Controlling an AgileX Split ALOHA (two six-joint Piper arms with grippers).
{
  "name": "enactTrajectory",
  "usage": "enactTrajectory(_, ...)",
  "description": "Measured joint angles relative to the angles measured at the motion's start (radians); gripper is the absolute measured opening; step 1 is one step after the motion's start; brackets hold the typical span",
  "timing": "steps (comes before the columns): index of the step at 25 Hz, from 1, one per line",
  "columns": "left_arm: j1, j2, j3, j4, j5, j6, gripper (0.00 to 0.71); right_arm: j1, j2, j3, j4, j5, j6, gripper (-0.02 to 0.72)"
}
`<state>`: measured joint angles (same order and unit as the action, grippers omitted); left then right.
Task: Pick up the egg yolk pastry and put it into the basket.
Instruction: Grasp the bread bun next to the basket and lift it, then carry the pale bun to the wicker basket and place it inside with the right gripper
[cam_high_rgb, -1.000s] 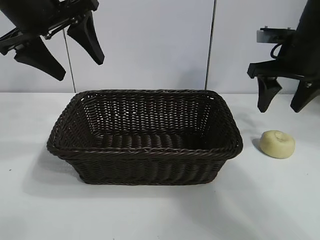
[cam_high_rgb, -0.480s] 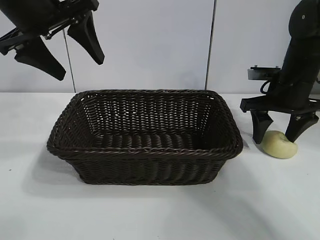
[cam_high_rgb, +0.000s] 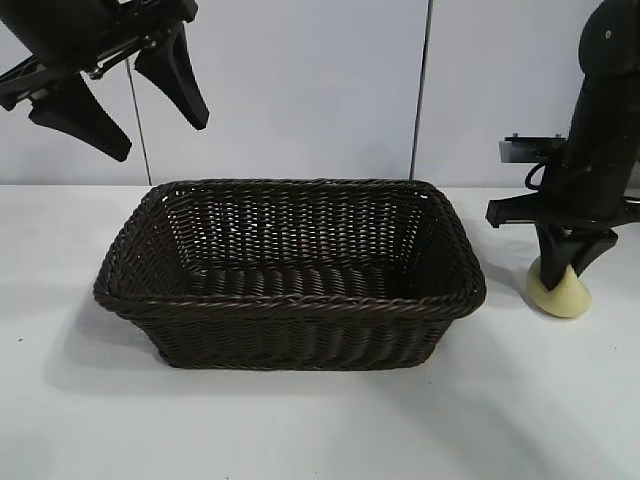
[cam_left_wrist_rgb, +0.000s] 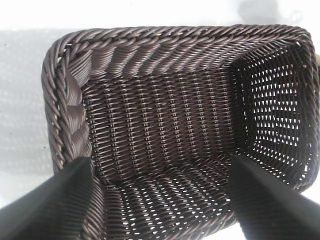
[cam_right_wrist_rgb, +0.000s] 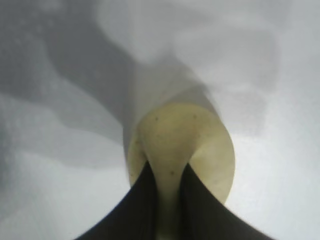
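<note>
Next, I release the pastry with egg yolk from my right gripper onto the basket's bottom (cam_high_rgb: 336, 281), about midway between the front and back rims.
The egg yolk pastry (cam_high_rgb: 560, 297), a small pale yellow bun, lies on the white table just right of the basket (cam_high_rgb: 300, 305), a large dark woven one. My right gripper (cam_high_rgb: 563, 264) stands straight down on the pastry and is shut on it. In the right wrist view the two dark fingers pinch a ridge of the soft pastry (cam_right_wrist_rgb: 210, 150) between them at the right gripper (cam_right_wrist_rgb: 167, 172). My left gripper (cam_high_rgb: 160, 138) hangs open high above the basket's left end. In the left wrist view the left gripper (cam_left_wrist_rgb: 160, 165) looks down into the empty basket (cam_left_wrist_rgb: 65, 100).
The white table (cam_high_rgb: 300, 420) stretches in front of the basket. A pale wall with a dark vertical seam (cam_high_rgb: 423, 90) closes the back.
The right gripper came down over the pastry and closed, squeezing it between the fingers. The pastry stays on the table. The left arm has not moved.
</note>
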<state>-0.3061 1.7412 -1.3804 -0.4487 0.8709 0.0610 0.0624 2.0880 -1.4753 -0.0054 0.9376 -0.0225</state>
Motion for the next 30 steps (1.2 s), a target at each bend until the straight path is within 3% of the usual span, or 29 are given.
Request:
enactTrajectory(6,0.0,0.0,0.0,0.0,0.002,0.0,0.549,0.0,-0.143,0.002,0.005,0.021,0.0,0.062)
enactTrajectory(13,0.0,0.0,0.0,0.0,0.016,0.0,0.549,0.0,-0.288,0.002,0.075,0.05,-0.001,0.062)
enactTrajectory(23,0.0,0.0,0.0,0.0,0.02,0.0,0.549,0.003,-0.308,-0.079,0.264,0.11,-0.069,0.057)
enactTrajectory(30,0.0,0.0,0.0,0.0,0.023,0.0,0.549,0.098,-0.308,-0.084,0.262,0.11,-0.076,0.057)
